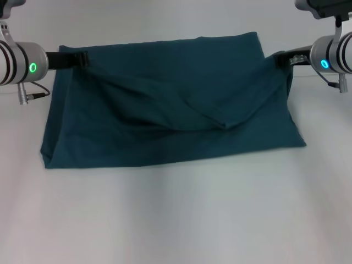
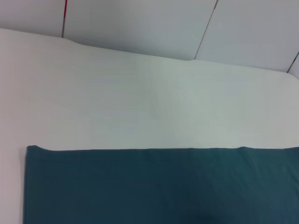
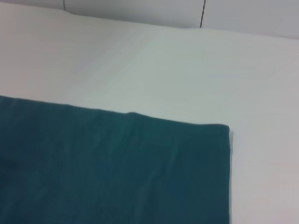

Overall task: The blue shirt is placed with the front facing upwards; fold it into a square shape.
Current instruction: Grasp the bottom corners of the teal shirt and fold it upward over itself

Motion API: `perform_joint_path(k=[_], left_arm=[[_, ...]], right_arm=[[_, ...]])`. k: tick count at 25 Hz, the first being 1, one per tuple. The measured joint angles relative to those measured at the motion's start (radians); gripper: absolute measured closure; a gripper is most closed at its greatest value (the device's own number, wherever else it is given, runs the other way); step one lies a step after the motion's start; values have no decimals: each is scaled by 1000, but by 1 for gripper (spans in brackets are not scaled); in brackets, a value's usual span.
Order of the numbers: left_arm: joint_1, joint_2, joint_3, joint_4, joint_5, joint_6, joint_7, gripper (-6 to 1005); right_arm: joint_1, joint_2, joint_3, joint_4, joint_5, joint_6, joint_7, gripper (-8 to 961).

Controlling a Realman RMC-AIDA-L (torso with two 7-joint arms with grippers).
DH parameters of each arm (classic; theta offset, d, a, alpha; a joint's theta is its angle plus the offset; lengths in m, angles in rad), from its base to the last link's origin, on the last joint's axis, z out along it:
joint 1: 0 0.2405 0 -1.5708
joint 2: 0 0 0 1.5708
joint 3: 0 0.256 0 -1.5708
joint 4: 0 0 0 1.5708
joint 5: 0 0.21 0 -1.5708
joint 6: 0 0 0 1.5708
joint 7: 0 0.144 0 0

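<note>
I need to use my left gripper to let go of the blue shirt's top layer on the shirt's lower layer, just inside the shirt's side edge [image 1: 96,89].
The blue shirt [image 1: 165,140] lies folded on the white table [image 1: 176,220], plain teal side showing, with no lettering or label in sight. My left gripper [image 1: 82,58] is shut on the shirt's left edge near the far corner. My right gripper [image 1: 280,58] is shut on its right edge. Both hold the top layer a little above the table, and the cloth sags in a fold between them. The left wrist view shows a straight shirt edge [image 2: 159,186] on the table. The right wrist view shows a shirt corner [image 3: 112,172].
White table surface surrounds the shirt on all sides, with a wide bare stretch toward the near edge. A pale wall with panel seams [image 2: 205,28] stands beyond the table's far edge. A cable [image 1: 33,94] hangs under my left wrist.
</note>
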Motion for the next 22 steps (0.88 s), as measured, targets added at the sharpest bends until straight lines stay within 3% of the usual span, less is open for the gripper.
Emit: perform_joint_path(k=[13, 22], left_arm=[[-3, -31, 44, 1, 2, -53, 28, 990], [-12, -40, 46, 3, 0, -87, 31, 991]], right_arm=[[59, 14, -98, 55, -7, 101, -8, 931], [70, 10, -102, 62, -9, 121, -8, 920]])
